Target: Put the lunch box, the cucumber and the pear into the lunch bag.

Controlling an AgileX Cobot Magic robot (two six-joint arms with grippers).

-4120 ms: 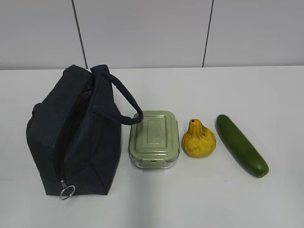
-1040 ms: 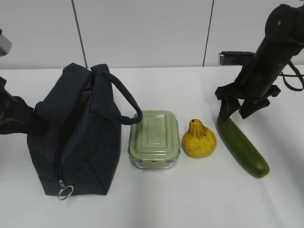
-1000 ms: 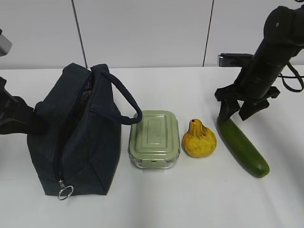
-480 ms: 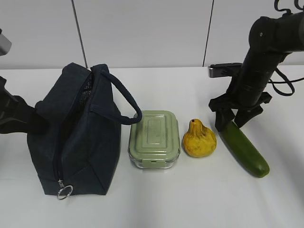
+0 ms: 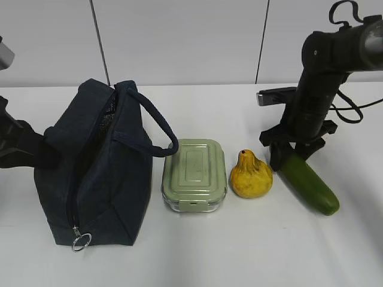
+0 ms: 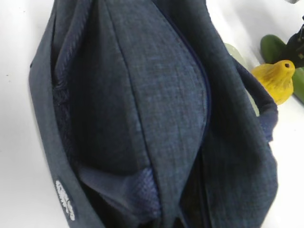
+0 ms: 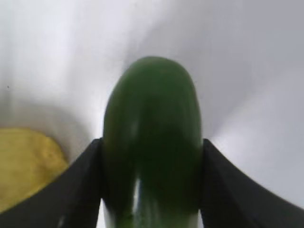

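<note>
The yellow pear beside the lunch box comes after the cucumber, and my right gripper should go to it and close on the pear's narrow neck (image 5: 246,158).
The dark navy lunch bag (image 5: 102,179) stands at the left with its top zipper open; it fills the left wrist view (image 6: 142,95). The sage-lidded lunch box (image 5: 194,173) lies right of it, then the yellow pear (image 5: 250,176), then the dark green cucumber (image 5: 311,188). My right gripper (image 5: 291,156) is down over the cucumber's far end. In the right wrist view both black fingers press the cucumber (image 7: 152,118), which is just off the table. My left gripper (image 5: 36,149) is against the bag's upper left side; its fingers are hidden.
The white table (image 5: 239,257) has bare surface in front of and behind the row of objects. A grey panelled wall (image 5: 179,42) stands behind. The bag's loop handle (image 5: 152,122) arches toward the lunch box. A metal ring pull (image 5: 82,242) hangs at the bag's front.
My right gripper has moved left and down onto the cucumber's far end, and its fingers now clasp it. The left arm has moved down to the bag, which has stayed put.
</note>
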